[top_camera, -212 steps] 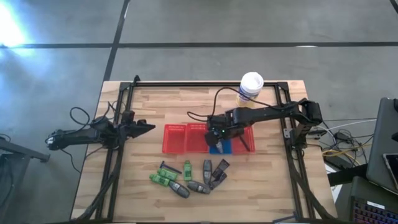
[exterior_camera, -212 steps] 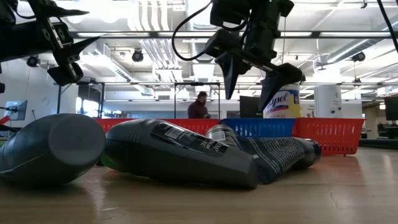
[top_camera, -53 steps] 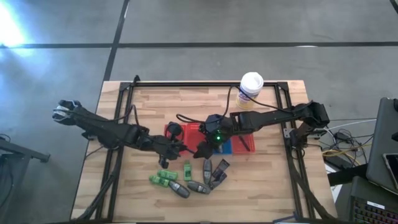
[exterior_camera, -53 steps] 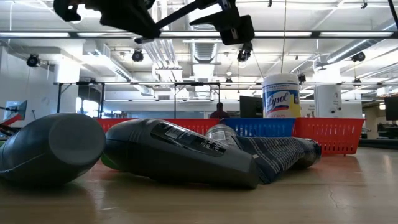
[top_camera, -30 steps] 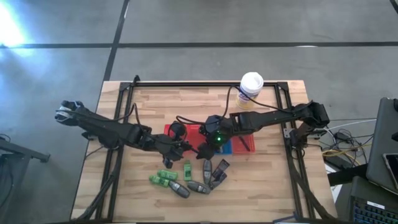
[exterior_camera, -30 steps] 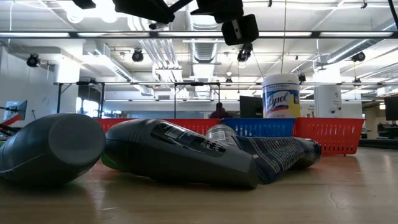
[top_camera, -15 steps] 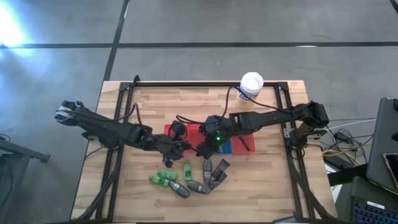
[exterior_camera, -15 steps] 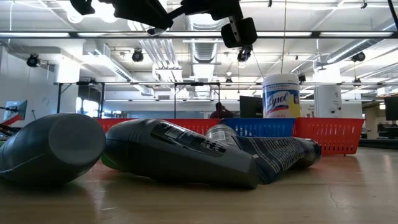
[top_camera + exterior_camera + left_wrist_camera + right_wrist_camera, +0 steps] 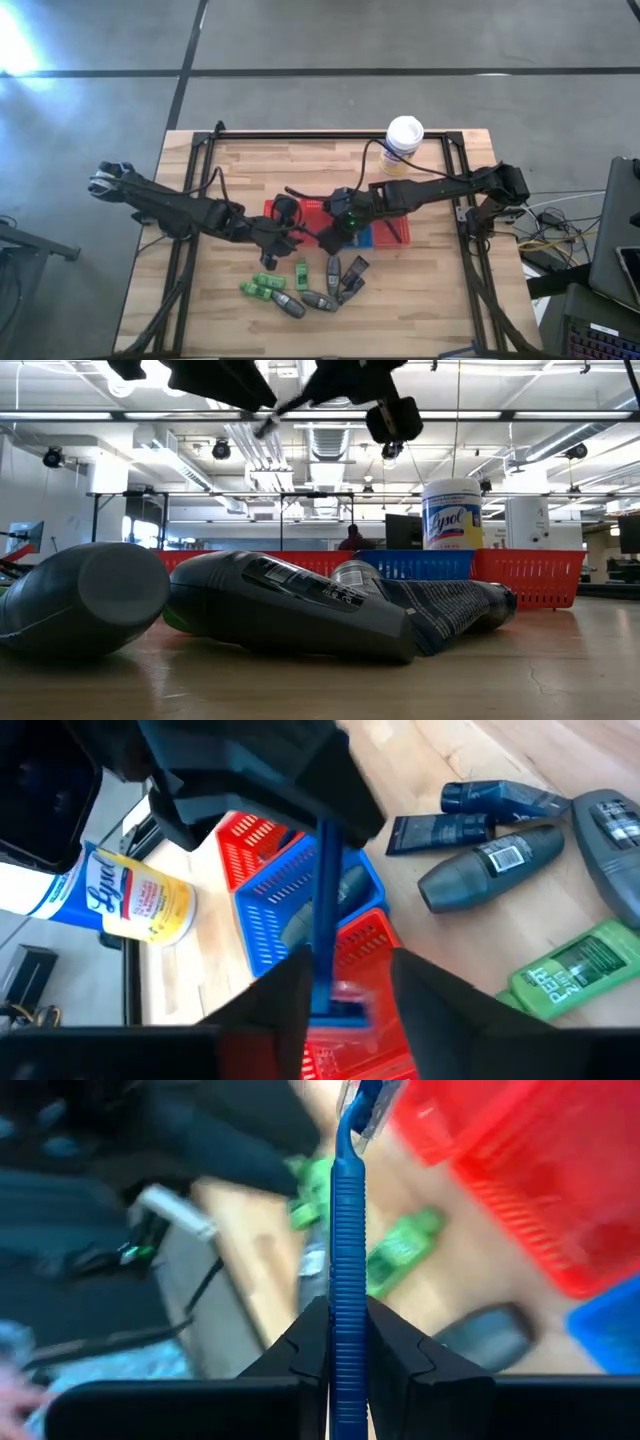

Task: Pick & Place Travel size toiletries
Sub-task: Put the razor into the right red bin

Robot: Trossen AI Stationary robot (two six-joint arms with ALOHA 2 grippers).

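Observation:
I will let go of the blue razor, now over the red basket's near edge, with my right gripper in the end red basket (image 9: 387, 225) nearest the white canister.
My right gripper (image 9: 322, 238) is shut on a blue razor (image 9: 347, 1230) in the air over a red basket's near edge. My left gripper (image 9: 292, 235) faces it, open, its fingers (image 9: 290, 990) on either side of the razor's head end (image 9: 338, 1008). I cannot tell whether one of them touches it. On the table near the front lie green pieces (image 9: 262, 288), grey oval tubes (image 9: 288, 305) and dark packets (image 9: 352, 275), each on its side. My right gripper pinches the razor's ribbed blue handle (image 9: 347, 1295) between its two fingers. The handle runs on forward past the fingertips toward the left arm, with the head (image 9: 362, 1105) at the far end. The razor is lifted clear of the table and baskets.
A row of mesh baskets stands mid-table: red (image 9: 285, 222), red, blue (image 9: 360, 235), red (image 9: 397, 225). A grey bottle lies in the blue basket (image 9: 290, 880). A large white canister (image 9: 403, 143) stands at the far edge. A black frame (image 9: 190, 200) borders the table.
Both grippers have come close together over the baskets. In the low view the razor between them has come a little lower and shows more slanted.

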